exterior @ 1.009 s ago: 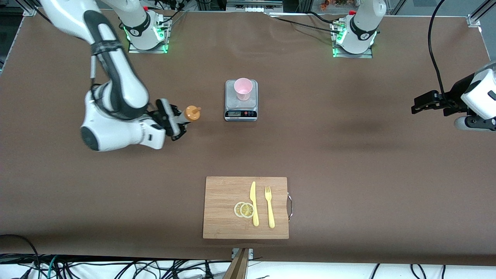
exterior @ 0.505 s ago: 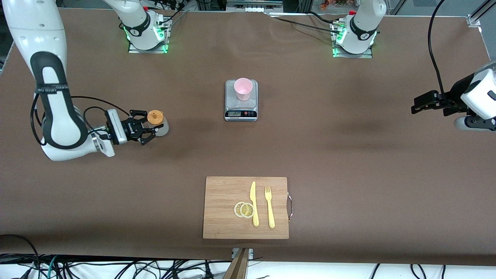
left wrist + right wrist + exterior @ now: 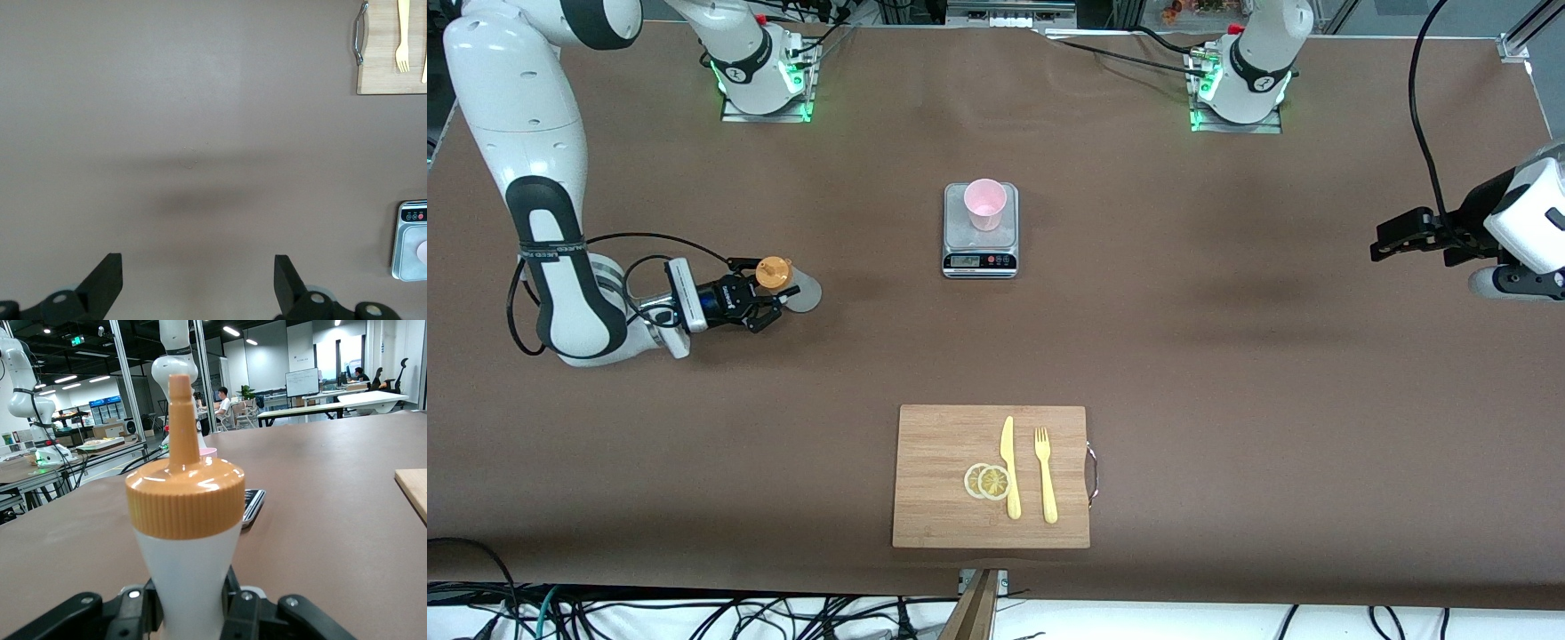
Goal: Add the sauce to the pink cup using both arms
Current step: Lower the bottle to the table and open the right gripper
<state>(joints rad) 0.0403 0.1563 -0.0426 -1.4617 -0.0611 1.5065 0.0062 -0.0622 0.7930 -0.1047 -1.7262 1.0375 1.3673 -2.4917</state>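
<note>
My right gripper is going to let go of the sauce bottle upright on the bare brown tabletop (image 3: 796, 298) under it, well away from the scale.
The sauce bottle (image 3: 793, 289), whitish with an orange nozzle cap, is held high on its body by my right gripper (image 3: 774, 304), shut on it, toward the right arm's end of the table. In the right wrist view the sauce bottle (image 3: 185, 520) stands upright between the fingers of the right gripper (image 3: 190, 613). The pink cup (image 3: 985, 203) stands upright on a small kitchen scale (image 3: 980, 244), well apart from the bottle; the pink cup (image 3: 208, 452) peeks out past the nozzle. My left gripper (image 3: 1380, 242) waits open over the left arm's end of the table, and the left gripper (image 3: 198, 280) has nothing between its fingers.
A wooden cutting board (image 3: 943, 444) lies nearer to the front camera than the scale. It carries a yellow knife (image 3: 1009, 467), a yellow fork (image 3: 1045, 476) and two lemon slices (image 3: 987, 481). The left wrist view shows the scale (image 3: 408, 267) and a corner of the board (image 3: 383, 47).
My right arm has swung away from the scale toward its own end of the table, carrying the bottle with it. The left arm has not moved.
</note>
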